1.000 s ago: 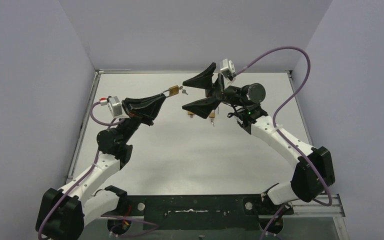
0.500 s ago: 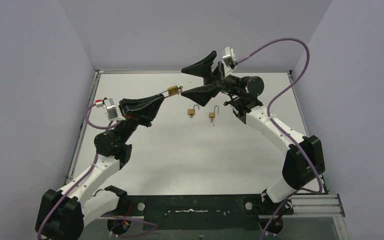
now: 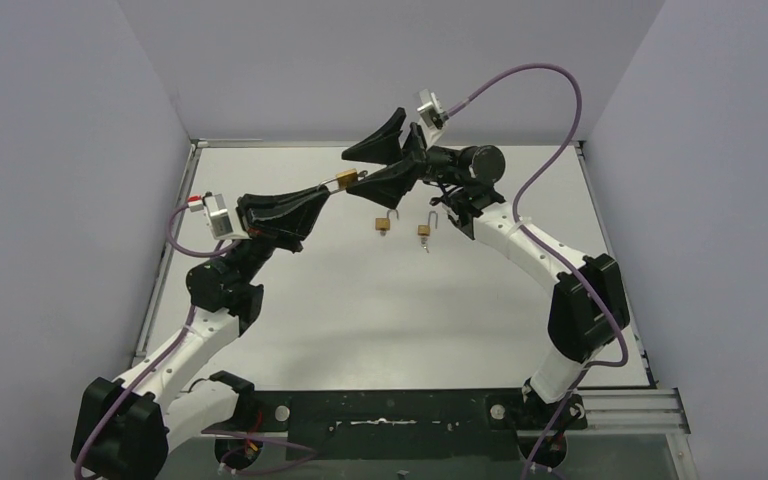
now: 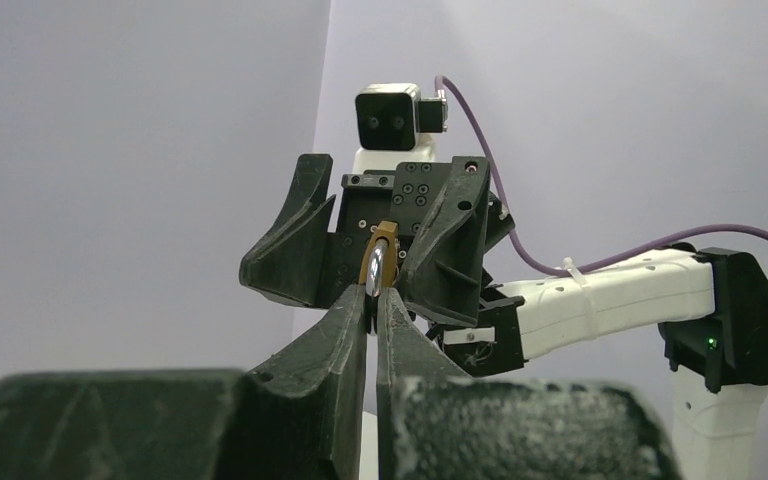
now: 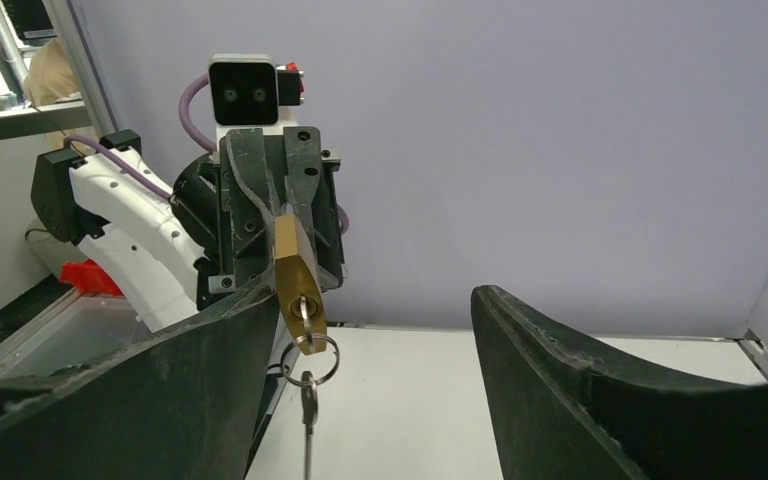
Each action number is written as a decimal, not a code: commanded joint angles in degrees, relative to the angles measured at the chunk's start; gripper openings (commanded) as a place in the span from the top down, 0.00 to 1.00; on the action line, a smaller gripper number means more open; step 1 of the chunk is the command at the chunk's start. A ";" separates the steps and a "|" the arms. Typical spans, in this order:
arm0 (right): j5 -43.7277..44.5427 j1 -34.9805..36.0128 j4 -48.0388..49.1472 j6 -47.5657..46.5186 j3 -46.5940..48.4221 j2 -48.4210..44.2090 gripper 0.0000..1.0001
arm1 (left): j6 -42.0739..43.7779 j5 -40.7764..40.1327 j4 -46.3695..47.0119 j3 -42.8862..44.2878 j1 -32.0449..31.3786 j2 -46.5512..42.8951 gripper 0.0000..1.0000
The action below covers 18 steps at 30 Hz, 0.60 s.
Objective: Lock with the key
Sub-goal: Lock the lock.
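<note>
The padlock hangs by its shackle from my left gripper alone, so I should close my right gripper on the body point(image 3: 347, 178) before I open my left gripper and have it take the shackle again.
My left gripper point(image 3: 332, 188) is shut on a brass padlock point(image 3: 345, 180) and holds it in the air above the table's far part. In the left wrist view the padlock point(image 4: 378, 265) sticks up from between my closed fingertips. A key point(image 5: 304, 312) sits in the keyhole of the padlock point(image 5: 295, 285). A ring point(image 5: 312, 360) with a second key point(image 5: 308, 420) hangs from it. My right gripper point(image 3: 352, 169) is open, one finger on each side of the padlock's key end. In the right wrist view the lock is close to the left finger point(image 5: 180, 370), with a wide gap to the other.
Two more small brass padlocks point(image 3: 386, 222) point(image 3: 425, 230) lie on the white table point(image 3: 410, 300) below the raised grippers, their shackles up. Grey walls close the table in on the left, back and right.
My right gripper has moved left to the padlock and its jaws have narrowed; they now straddle the key end. The left gripper holds the padlock almost where it was.
</note>
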 commanded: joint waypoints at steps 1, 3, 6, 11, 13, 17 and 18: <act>-1.49 0.60 2.38 1.13 3.66 -0.73 0.32 | 0.06 -0.20 4.24 3.13 -0.27 0.29 1.00; -1.76 0.59 2.22 1.36 3.94 -0.61 0.37 | 0.20 0.01 4.14 3.39 -0.25 0.43 1.00; -1.93 0.63 2.25 1.69 4.08 -0.54 0.43 | 0.40 -0.10 4.06 3.42 -0.24 0.66 1.00; -2.79 0.58 1.80 2.59 4.25 -0.54 0.55 | 0.81 -0.31 3.79 3.15 -0.24 0.81 1.00; -3.20 0.63 1.65 2.74 4.21 -0.55 0.62 | 0.95 -0.33 3.75 3.20 -0.24 1.13 1.00; -4.28 0.57 1.07 3.04 4.49 -0.78 0.89 | 0.87 -0.15 4.02 3.48 -0.24 2.02 1.00; -4.53 0.62 0.84 3.05 4.70 -0.86 1.00 | 0.79 -0.15 4.13 3.50 -0.24 2.30 1.00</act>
